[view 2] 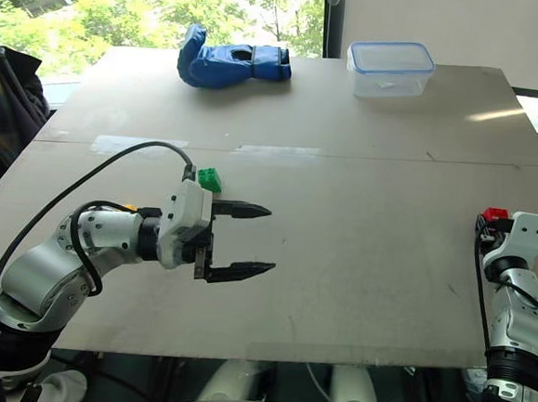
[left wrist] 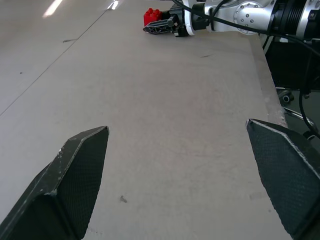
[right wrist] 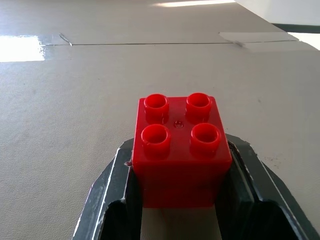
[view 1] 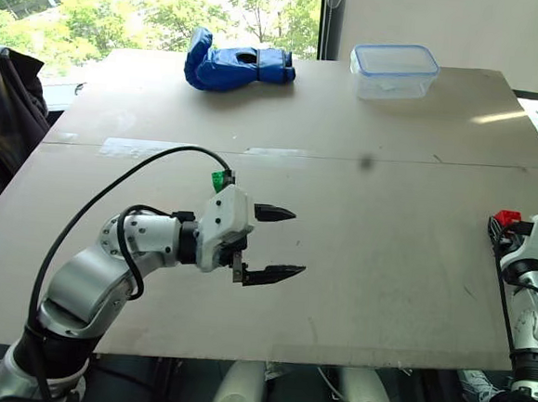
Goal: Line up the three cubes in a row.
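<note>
I should lower the red cube with my right gripper and let go of it on bare table halfway between the dark smudge and the table's near edge (view 1: 371, 247).
The red cube (right wrist: 180, 150) rests on the table with my right gripper (right wrist: 180, 170) shut on it, one finger pressed against each side. This pair sits near the table's right edge, with the red cube (view 1: 506, 219) just ahead of the white wrist. My left gripper (view 1: 298, 243) hangs open over the middle-left of the table, pointing right, with nothing between its fingers. The green cube (view 2: 209, 180) lies on the table just behind the left wrist, partly hidden by it. The left wrist view looks across bare table to the red cube (left wrist: 152, 16) in the right gripper (left wrist: 160, 26).
A blue glove (view 1: 238, 64) lies at the far left of the table (view 1: 383, 294). A clear lidded container (view 1: 393, 69) stands at the far right. Dark cloth (view 1: 5, 115) hangs beside the table's left edge. The right edge runs close to my right arm.
</note>
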